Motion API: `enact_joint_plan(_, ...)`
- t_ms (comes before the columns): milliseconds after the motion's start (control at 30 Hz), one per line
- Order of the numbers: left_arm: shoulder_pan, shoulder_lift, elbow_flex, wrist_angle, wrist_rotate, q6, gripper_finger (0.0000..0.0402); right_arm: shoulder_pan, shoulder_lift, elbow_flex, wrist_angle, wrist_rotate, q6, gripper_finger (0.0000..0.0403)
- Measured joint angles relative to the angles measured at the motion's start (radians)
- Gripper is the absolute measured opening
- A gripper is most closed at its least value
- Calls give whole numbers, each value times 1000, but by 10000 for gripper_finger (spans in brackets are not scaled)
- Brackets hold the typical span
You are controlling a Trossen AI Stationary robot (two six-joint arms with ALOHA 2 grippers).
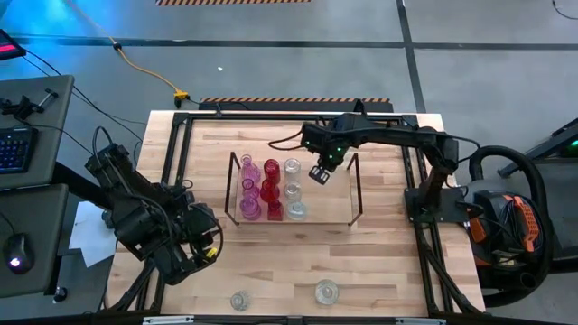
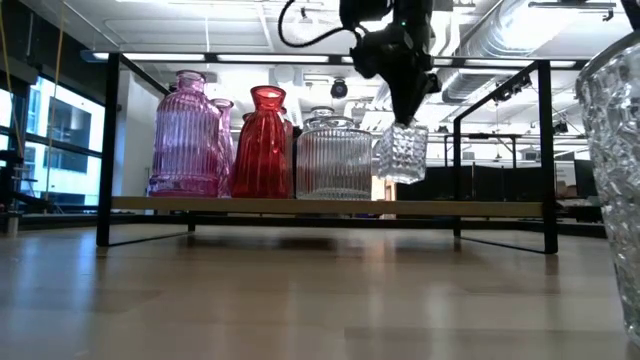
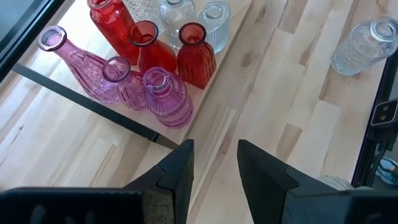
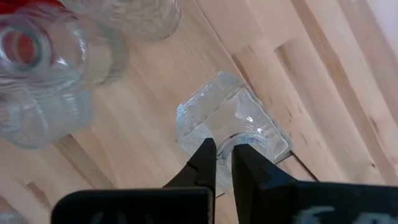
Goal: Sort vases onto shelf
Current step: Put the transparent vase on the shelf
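My right gripper is going to let go of the squarish clear vase on the far corner of the shelf's bare board (image 1: pixel 333 174) (image 4: pixel 235 132). The vase now hangs over the shelf.
The shelf (image 1: pixel 330 203) stands mid-table and carries pink vases (image 1: pixel 249 190), red vases (image 1: pixel 270 185) and clear vases (image 1: pixel 292 190) in rows on its left half. My right gripper (image 1: pixel 318 173) hangs over the shelf just right of the clear row, shut on a squarish clear vase (image 2: pixel 400 152). My left gripper (image 3: pixel 214 168) is open and waits over the table near the shelf's left near corner (image 1: pixel 209 242), touching nothing. Two more clear vases (image 1: pixel 239 300) (image 1: pixel 326 292) stand on their bases near the table's near edge. My right gripper (image 4: pixel 224 162) pinches the squarish clear vase at its neck (image 4: pixel 225 142), on top of the body, coming from above with the fingers pointing down. The vase hangs upright below the fingers, its base (image 2: pixel 400 180) lifted a little clear of the shelf board (image 2: pixel 450 207).
The shelf's right half (image 1: pixel 334 185) is bare board, with dark wire frames (image 1: pixel 358 185) at both ends. A black rail frame (image 1: pixel 172 162) runs around the tabletop. A clear vase (image 2: pixel 615 150) looms close at the right of the low view.
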Motion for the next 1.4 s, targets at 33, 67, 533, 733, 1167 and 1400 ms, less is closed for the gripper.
enact_joint_plan(33, 0, 0, 0, 0, 0, 0, 115, 0, 8, 0, 0, -1, -2, 3)
enact_joint_plan(67, 0, 0, 0, 1, 0, 0, 115, 1, 15, 0, 2, -1, -7, 3)
enact_joint_plan(533, 0, 0, 0, 0, -18, 0, 115, 12, 97, 0, 5, 8, -9, 3)
enact_joint_plan(733, 0, 0, 0, -1, -24, 0, 115, 9, 97, 0, -1, 14, 10, 3)
enact_joint_plan(1167, 0, 0, 0, -1, -27, 7, 115, 7, 102, 2, -7, 8, -2, 3)
enact_joint_plan(1400, 0, 0, 0, -1, -43, 8, 115, 7, 102, 2, 0, 18, -10, 3)
